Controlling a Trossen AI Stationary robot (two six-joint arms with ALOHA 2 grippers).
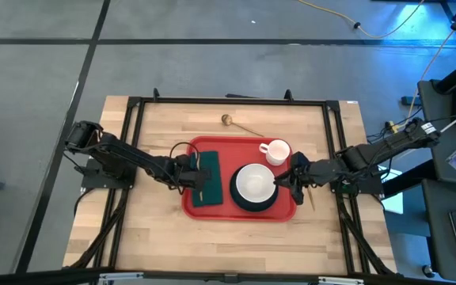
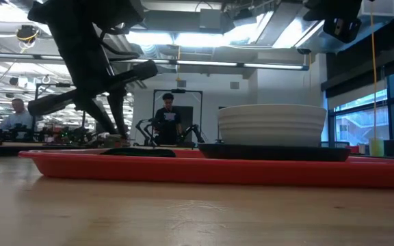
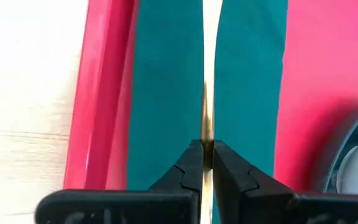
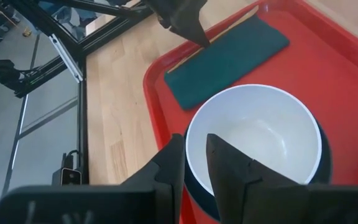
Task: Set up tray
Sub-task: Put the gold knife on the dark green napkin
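Next, I let go of the thin gold stick with my left gripper on the green cloth's half farther from the white bowl (image 1: 199, 179) (image 3: 182, 146).
The red tray (image 1: 226, 147) lies in the middle of the table. On its left part rests a dark green cloth (image 1: 210, 191). A white bowl (image 1: 253, 182) sits on a dark plate, and a white cup (image 1: 276, 150) stands at the tray's far right corner. My left gripper (image 1: 200, 176) is over the cloth, shut on a thin gold stick (image 3: 207, 112). My right gripper (image 4: 195, 155) is open well above the bowl's right rim (image 4: 188, 146). My left gripper pinches the thin gold stick (image 4: 219, 34) between its two fingertips (image 3: 191, 158), near the stick's middle. It comes slanting down from the table's left. The stick runs lengthwise along the green cloth (image 3: 166, 93), level and low over it. Whether it rests on the cloth I cannot tell.
A gold spoon (image 1: 228, 120) lies on the bare wood beyond the tray's far edge. Another thin stick (image 1: 310, 198) lies on the table just right of the tray. A dark frame borders the table. People stand in the room behind.
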